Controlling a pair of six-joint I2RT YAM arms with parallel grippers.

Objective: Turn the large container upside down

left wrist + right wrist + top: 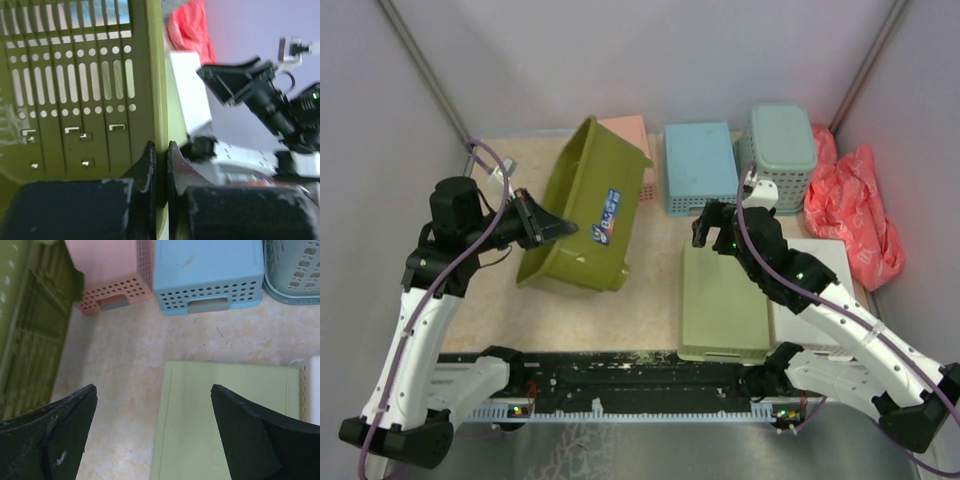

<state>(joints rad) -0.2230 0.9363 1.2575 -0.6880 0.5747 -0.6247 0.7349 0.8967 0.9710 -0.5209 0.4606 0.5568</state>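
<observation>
I need to let go of the large container with my left gripper on the table (pixel 599 244) in front of the pink basket, beside the tray.
The large container (pixel 588 210) is an olive-green slotted tub, tilted up on its side at the left-middle of the table, its open side facing left. My left gripper (pixel 555 228) is shut on its rim; in the left wrist view the rim (pixel 161 90) runs between the two fingers and the slotted base (pixel 75 85) fills the left. My right gripper (pixel 712 222) is open and empty, hovering over the far edge of the light-green tray (pixel 720 295). The tub's side shows at the left of the right wrist view (pixel 25 335).
A pink basket (pixel 632 140), a blue basket (pixel 700 165) and a pale teal basket (pixel 782 150) stand upside down along the back. A red bag (pixel 855 205) lies at the right, a white box (pixel 815 285) beside the tray.
</observation>
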